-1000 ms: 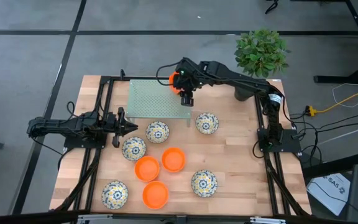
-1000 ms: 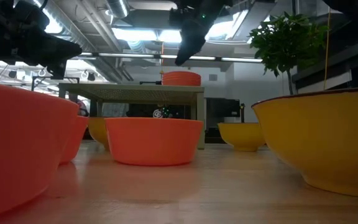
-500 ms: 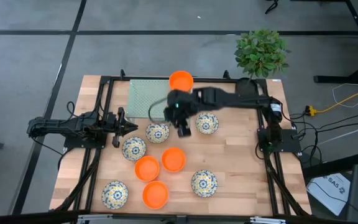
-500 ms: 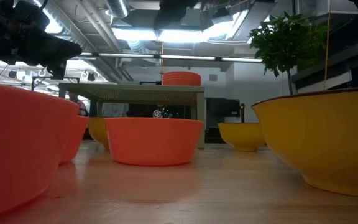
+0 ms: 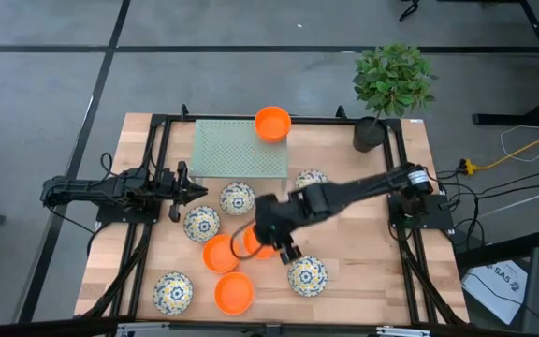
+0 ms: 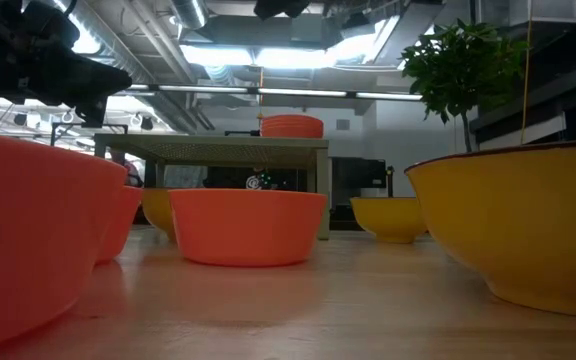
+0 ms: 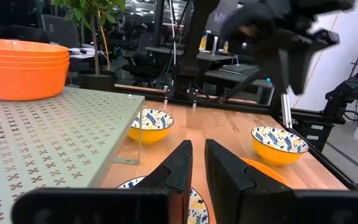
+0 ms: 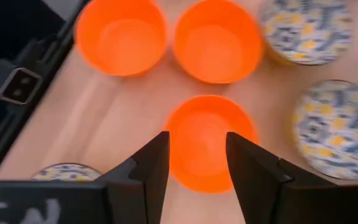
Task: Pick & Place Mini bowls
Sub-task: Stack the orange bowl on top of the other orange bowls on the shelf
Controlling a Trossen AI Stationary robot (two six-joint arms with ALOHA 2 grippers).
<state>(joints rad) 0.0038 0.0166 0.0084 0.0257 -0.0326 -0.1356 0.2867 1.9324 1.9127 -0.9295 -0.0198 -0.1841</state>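
The rightmost orange bowl on the table is next for my right gripper, which should go down to it and close on that bowl's near-side rim [image 5: 266, 257] [image 8: 171, 164].
Three orange mini bowls [image 5: 221, 254] [image 5: 234, 292] [image 5: 254, 243] and several blue-and-yellow patterned ones [image 5: 237, 198] rest on their bases on the wooden table. A stack of orange bowls [image 5: 271, 123] sits on the green raised platform [image 5: 232, 150]. My right gripper [image 5: 284, 249] hangs open and empty over the rightmost orange bowl [image 8: 207, 143] on the table, which shows between its fingers [image 8: 151, 168] from above. My left gripper [image 7: 197, 165] waits part open and level at the table's left side [image 5: 180, 192].
A potted plant [image 5: 393, 80] with its dark pot [image 5: 370, 134] stands at the far right corner. Black frame rails [image 5: 157, 140] run along the table's sides. Patterned bowls [image 5: 307, 275] [image 5: 311, 180] lie close on either side of my right arm. Bare wood [image 5: 363, 253] lies at near right.
My right gripper has swung from above the orange stack on the platform toward the table's near edge and a little left, sinking slightly, and now hangs over the rightmost orange bowl on the table. The stack has stayed on the platform. No bowl on the table has moved.
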